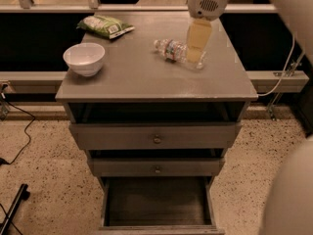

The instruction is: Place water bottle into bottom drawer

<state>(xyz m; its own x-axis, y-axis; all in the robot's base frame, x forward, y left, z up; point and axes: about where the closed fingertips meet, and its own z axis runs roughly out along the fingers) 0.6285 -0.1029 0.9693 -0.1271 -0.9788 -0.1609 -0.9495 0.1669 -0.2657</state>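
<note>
The fingers of my gripper will close on the bottom end of the water bottle (191,58), at the other end from its white cap.
The water bottle (174,51) lies on its side on the cabinet top (142,72), right of centre, white cap toward the left. My gripper (197,48) hangs from the white wrist at the top of the view and reaches down over the bottle's right end, covering part of it. The bottom drawer (157,204) is pulled open at the foot of the cabinet, its dark inside showing nothing in it.
A white bowl (84,58) stands at the left of the top. A green snack bag (104,26) lies at the back left. Two knobbed drawers (156,137) are slightly open above the bottom one. Part of my arm fills the right edge. Cables run along the floor at left.
</note>
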